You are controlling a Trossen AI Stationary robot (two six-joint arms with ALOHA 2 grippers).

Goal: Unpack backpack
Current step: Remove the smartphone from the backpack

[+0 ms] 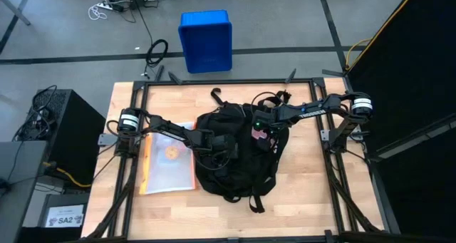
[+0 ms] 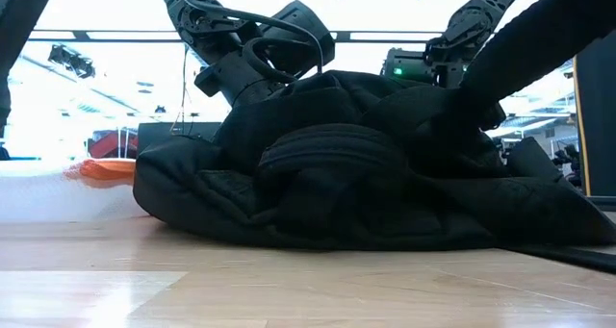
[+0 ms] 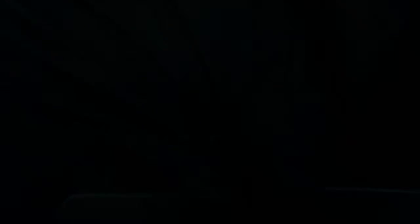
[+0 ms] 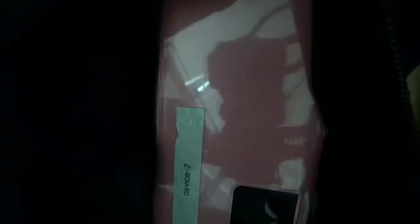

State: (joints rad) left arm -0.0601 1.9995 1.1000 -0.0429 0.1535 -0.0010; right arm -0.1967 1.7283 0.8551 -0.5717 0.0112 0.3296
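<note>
The wide side of the pink smartphone faces my right gripper inside the backpack, so I need to turn it and grip the smartphone's thin edge (image 4: 317, 129) before I lift.
The black backpack (image 1: 231, 157) lies slumped in the middle of the table, its straps trailing toward the near edge; it fills the low view (image 2: 366, 184). My left gripper (image 1: 222, 145) reaches in from the left and is buried in the backpack's left side, shut; its wrist view is entirely dark. My right gripper (image 1: 262, 132) points down into the backpack's opening at the upper right. Its wrist view looks closely at a pink smartphone with a pale green label (image 4: 189, 165) reading "device-2". A bit of pink (image 1: 257, 135) also shows below that gripper in the high view. My left gripper sits in the black fabric at the backpack's left side (image 1: 214, 140), slanting down from the table's left. The fabric hides the fingers, so I cannot tell whether they hold a fold or only rest against it.
An orange-edged clear folder (image 1: 169, 164) lies flat on the table left of the backpack, under the left arm. A blue plastic crate (image 1: 206, 40) stands on the floor beyond the far edge. Bare wood shows along the near edge (image 1: 235, 218).
</note>
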